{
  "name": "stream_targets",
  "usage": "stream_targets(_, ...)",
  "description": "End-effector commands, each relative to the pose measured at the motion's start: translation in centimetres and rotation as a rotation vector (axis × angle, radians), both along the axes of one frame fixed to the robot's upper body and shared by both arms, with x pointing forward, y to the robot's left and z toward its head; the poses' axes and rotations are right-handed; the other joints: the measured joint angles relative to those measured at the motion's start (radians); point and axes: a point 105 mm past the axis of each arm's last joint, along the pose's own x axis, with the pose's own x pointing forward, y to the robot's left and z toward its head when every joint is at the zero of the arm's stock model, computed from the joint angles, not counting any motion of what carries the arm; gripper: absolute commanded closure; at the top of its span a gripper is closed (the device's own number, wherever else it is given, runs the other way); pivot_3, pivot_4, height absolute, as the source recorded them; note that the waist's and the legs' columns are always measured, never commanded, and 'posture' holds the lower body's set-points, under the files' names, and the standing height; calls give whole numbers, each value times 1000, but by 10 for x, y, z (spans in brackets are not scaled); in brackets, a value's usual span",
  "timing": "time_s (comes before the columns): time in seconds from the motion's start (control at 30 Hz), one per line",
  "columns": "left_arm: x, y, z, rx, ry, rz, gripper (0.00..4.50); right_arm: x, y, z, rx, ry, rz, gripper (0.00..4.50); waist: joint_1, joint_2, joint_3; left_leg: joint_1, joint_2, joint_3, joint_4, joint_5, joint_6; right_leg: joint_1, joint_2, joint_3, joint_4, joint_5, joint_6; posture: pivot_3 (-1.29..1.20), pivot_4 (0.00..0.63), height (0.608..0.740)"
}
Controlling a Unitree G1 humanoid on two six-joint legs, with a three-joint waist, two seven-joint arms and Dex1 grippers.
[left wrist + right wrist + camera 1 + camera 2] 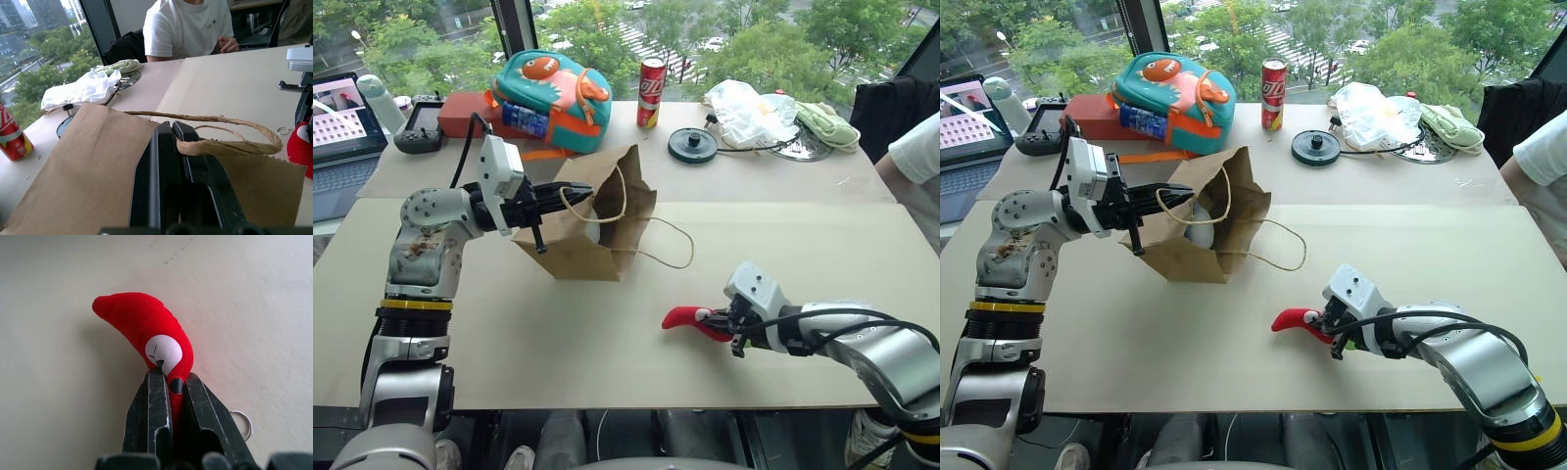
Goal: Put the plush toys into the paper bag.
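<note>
I need to use my right gripper to let go of the red chili plush just inside the paper bag's opening (604, 245), beside the pale fluffy shape.
The brown paper bag (597, 230) stands on the table left of centre, tilted, with its mouth facing right. My left gripper (570, 199) is shut on one of the bag's twisted handles (230, 145). A pale fluffy shape (1200, 231) shows inside the mouth. The red chili plush (687, 319) lies on the table near the front edge, its tip pointing left. My right gripper (169, 377) is shut on the plush's thick end, just below its white eye (164, 351).
At the back stand a teal dinosaur backpack (553, 98), a red can (651, 93), a black disc (692, 145) and a white plastic bag (749, 113). A laptop (342, 127) sits far left. A person in a white shirt (920, 157) sits at the right edge.
</note>
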Motion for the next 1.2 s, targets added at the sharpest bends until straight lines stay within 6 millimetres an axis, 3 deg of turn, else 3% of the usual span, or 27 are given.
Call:
stream_targets(0.03, -3, -2, 10, -8, -44, -10, 4500, 1, 9, 37, 103, -114, 54, 4384, 1, 0, 0, 0, 0, 0, 0, 0, 0, 0, 0, 0, 0, 0, 0, 0, 150, 722)
stream_targets(0.13, -4, -3, 9, -7, -43, -14, 4500, 11, 16, 82, 260, -234, 53, 4384, -2, 0, 0, 0, 0, 0, 0, 0, 0, 0, 0, 0, 0, 0, 0, 0, 150, 722)
stream_targets(0.23, -4, -4, 9, -6, -43, -17, 4500, 30, 18, 99, 284, -299, -12, 4384, -1, 0, 0, 2, 0, -1, 0, 0, 0, 1, 1, 0, 1, 0, 0, 0, 150, 722)
stream_targets(0.4, -3, -5, 8, -6, -43, -19, 4500, 75, 30, 110, 230, -397, -142, 4384, -2, 0, 0, 0, 0, 0, 0, 0, 0, -1, 0, 0, 1, 0, -1, 0, 150, 722)
stream_targets(0.57, -3, -7, 9, -7, -45, -22, 4500, 98, 52, 106, 163, -439, -152, 4384, -1, 0, 0, -1, 0, 0, -1, 0, 0, -2, 0, 0, 1, 0, -1, 0, 150, 722)
stream_targets(0.8, -2, -10, 8, -7, -47, -28, 4500, 97, 104, 105, 98, -469, 10, 4384, -1, 1, 0, -5, 0, 0, 0, 0, 0, -4, 0, -1, 1, 0, -1, 0, 150, 722)
stream_targets(0.9, -1, -12, 8, -4, -48, -32, 4500, 83, 144, 116, 118, -501, 136, 4384, -6, 1, 0, -5, 0, 0, 0, 0, 0, -5, 0, -1, 1, 0, -1, 0, 150, 722)
stream_targets(1.0, -1, -12, 6, -1, -48, -32, 4500, 78, 158, 124, 137, -518, 172, 4384, -5, 1, 0, -5, 1, -1, 0, 0, 0, -6, 1, -1, 2, 0, -1, 0, 150, 722)
stream_targets(1.2, 0, -13, 7, -1, -49, -33, 4500, 78, 161, 125, 166, -504, 163, 2365, 3, 1, 0, -6, 0, -1, 1, 0, 0, -5, -1, -3, 1, 0, -1, 0, 150, 722)
